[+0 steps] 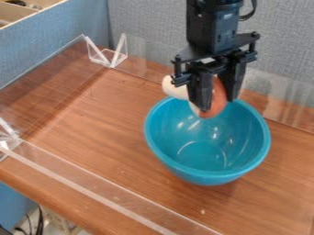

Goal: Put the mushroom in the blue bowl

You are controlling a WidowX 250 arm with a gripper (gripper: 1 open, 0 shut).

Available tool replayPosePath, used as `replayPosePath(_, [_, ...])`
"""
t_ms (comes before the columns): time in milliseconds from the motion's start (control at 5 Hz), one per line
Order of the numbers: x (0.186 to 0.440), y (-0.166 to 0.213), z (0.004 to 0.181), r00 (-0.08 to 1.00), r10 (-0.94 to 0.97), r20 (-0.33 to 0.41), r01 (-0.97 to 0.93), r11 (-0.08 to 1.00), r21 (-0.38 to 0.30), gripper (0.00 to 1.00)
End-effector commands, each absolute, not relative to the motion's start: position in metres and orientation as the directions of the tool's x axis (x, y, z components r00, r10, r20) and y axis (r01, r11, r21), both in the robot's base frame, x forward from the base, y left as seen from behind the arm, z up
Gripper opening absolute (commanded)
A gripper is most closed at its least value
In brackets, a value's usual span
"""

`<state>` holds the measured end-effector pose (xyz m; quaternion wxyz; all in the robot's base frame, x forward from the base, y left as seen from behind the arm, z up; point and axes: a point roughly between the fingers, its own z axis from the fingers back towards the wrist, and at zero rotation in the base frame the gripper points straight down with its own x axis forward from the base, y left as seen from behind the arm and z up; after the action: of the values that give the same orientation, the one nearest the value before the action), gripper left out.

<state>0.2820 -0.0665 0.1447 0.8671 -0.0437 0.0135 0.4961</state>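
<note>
My gripper is going to set the mushroom down in the blue bowl. Next, I let go of it on the front part of the blue bowl's inside bottom (207, 156).
The blue bowl (185, 162) stands on the wooden table, right of centre. My gripper (212, 100) points straight down over the bowl's back rim. It is shut on the mushroom (212, 105), whose reddish-brown cap shows between the black fingers (197, 92). A cream-white bit that looks like the stem sticks out to the left of the fingers. The mushroom hangs just above the bowl's hollow, and nothing lies inside the bowl.
Clear acrylic walls (73, 174) run along the table's front, left and back edges. A small clear stand (110, 51) sits at the back left corner. A blue panel (50, 46) and a wooden box lie beyond the left wall.
</note>
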Motion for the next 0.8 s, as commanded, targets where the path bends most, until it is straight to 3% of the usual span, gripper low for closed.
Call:
replayPosePath(0, [0.284,-0.062,0.167,0.483,0.874,-0.045,-0.870,0.474,-0.132,0.00])
replayPosePath(200, [0.288,-0.065,0.156,0.490,0.871,-0.049,-0.869,0.482,-0.115,0.00])
replayPosePath(600, [0.291,-0.081,0.115,0.603,0.795,-0.063,-0.797,0.599,-0.079,0.00])
